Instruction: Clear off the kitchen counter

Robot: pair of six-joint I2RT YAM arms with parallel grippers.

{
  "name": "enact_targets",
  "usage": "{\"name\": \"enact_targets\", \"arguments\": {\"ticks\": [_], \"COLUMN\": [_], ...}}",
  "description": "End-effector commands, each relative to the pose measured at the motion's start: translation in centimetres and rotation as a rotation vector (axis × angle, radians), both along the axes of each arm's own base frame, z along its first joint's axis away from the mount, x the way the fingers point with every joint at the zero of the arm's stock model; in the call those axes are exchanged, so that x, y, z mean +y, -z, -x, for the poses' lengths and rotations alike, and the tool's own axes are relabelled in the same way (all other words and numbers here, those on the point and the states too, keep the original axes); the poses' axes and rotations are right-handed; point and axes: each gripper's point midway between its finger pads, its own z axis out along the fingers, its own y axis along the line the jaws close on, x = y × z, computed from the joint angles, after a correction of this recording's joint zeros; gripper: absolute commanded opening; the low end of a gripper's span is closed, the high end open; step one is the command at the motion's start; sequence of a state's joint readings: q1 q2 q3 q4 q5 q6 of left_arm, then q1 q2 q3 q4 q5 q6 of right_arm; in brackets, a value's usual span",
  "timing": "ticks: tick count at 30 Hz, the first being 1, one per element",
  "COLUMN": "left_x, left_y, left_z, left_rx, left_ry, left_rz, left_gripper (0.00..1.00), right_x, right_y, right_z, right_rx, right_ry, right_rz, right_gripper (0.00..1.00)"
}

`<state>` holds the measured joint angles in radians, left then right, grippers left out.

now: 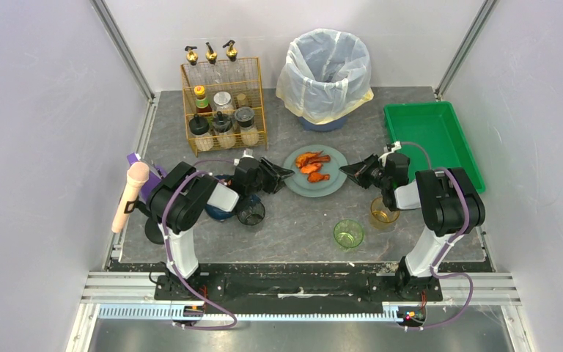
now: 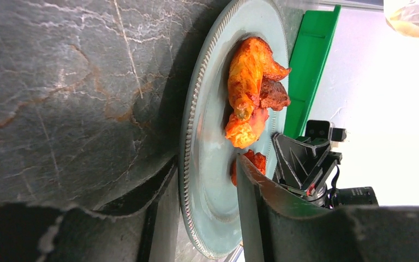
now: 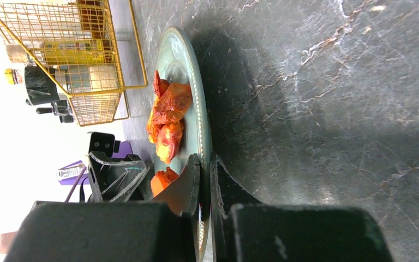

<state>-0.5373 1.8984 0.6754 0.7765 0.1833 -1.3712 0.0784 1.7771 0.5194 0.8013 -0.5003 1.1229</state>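
Observation:
The plate's outer rim is all my right gripper pinches, so it should open and grip deeper over the plate (image 1: 335, 174) before it tips the food into the bin.
A grey-green plate (image 1: 330, 180) with orange fried food pieces (image 1: 312, 165) sits mid-way on the dark veined kitchen counter (image 1: 293, 227). My right gripper (image 1: 347, 170) is at the plate's right edge and is shut on the rim (image 3: 203, 136); in the right wrist view the right gripper (image 3: 204, 164) pinches it. My left gripper (image 1: 286, 174) is at the plate's left edge. In the left wrist view the left gripper (image 2: 206, 166) is open, one finger under the plate (image 2: 207, 136) and one finger (image 2: 256, 207) above it, beside the food (image 2: 248, 82).
A yellow wire rack (image 1: 223, 103) of bottles and a bin (image 1: 326, 73) with a white liner stand at the back. A green tray (image 1: 429, 139) lies at the right. A green cup (image 1: 348, 235), an amber cup (image 1: 383, 213) and a dark glass (image 1: 251, 213) stand near the arms.

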Motion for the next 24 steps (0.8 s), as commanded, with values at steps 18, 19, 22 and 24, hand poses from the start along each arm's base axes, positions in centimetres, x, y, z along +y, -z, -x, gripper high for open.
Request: {"name": "enact_targets", "arguments": {"ticks": [18, 19, 22, 24], "left_x": [-5.4, -5.4, -5.3, -5.4], "left_y": [-12.6, -12.6, -12.9, -13.1], "left_z": [-0.5, -0.4, -0.4, -0.4], "left_rx": [-0.333, -0.332, -0.337, -0.339], "left_ry": [0.081, 0.081, 0.079, 0.08], "left_rz": [0.371, 0.371, 0.373, 0.377], "left_gripper": [0.35, 0.29, 0.13, 0.02], "right_x": [2.3, 2.3, 2.4, 2.4], "right_y": [2.0, 1.9, 1.5, 1.1], "right_z": [2.2, 2.1, 2.1, 1.9], "right_rx": [0.063, 0.059, 0.048, 0.037], "right_ry": [-0.141, -0.14, -0.142, -0.139], "right_rz": [-0.011, -0.011, -0.014, -0.018], "right_gripper": [0.0, 0.0, 0.02, 0.05]}}
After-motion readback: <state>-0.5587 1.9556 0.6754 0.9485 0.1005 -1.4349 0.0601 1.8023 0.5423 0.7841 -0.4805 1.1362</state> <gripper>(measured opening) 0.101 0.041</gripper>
